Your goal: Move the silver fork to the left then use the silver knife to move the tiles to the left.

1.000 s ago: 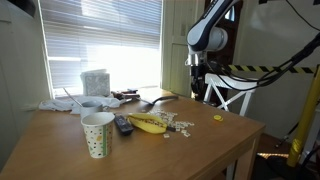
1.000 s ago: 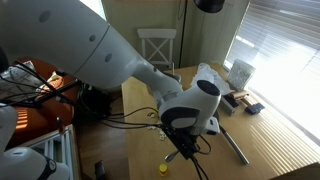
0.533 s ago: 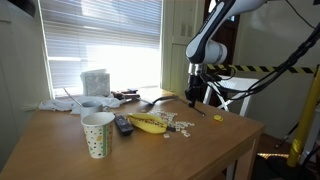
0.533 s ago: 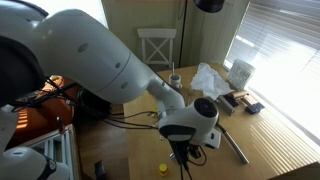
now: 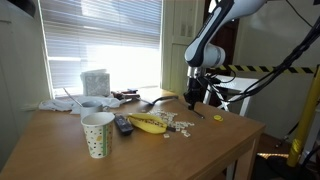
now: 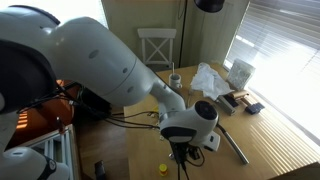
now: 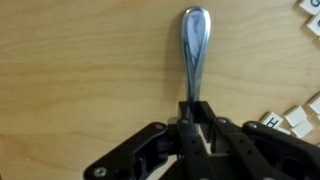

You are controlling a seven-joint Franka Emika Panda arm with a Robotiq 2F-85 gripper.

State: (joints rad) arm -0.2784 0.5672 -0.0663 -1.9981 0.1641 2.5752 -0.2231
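Note:
Next, I let go of the silver knife, still held in my gripper, on the bare wood [image 5: 191, 112] [image 7: 198, 82] between the scattered tiles and the small yellow lump.
In the wrist view my gripper [image 7: 192, 108] is shut on the silver knife [image 7: 193, 45]; its shiny rounded handle sticks out ahead over the wooden table. In an exterior view the gripper [image 5: 193, 97] is down just right of the arched utensil [image 5: 160, 98], at the table's far right. The tiles [image 5: 180, 124] lie scattered right of the banana, and a few show at the wrist view's right edge [image 7: 298, 118].
A banana [image 5: 148, 124], a black remote [image 5: 122, 124], a dotted paper cup [image 5: 97, 134], a mug [image 5: 90, 106] and a tissue box [image 5: 95, 81] stand left of the knife. A small yellow lump [image 5: 217, 118] lies near the right edge. A white chair [image 5: 232, 97] is behind.
The arm has come down and slightly left, bringing the gripper with the knife down close to the table. The objects on the table have not moved.

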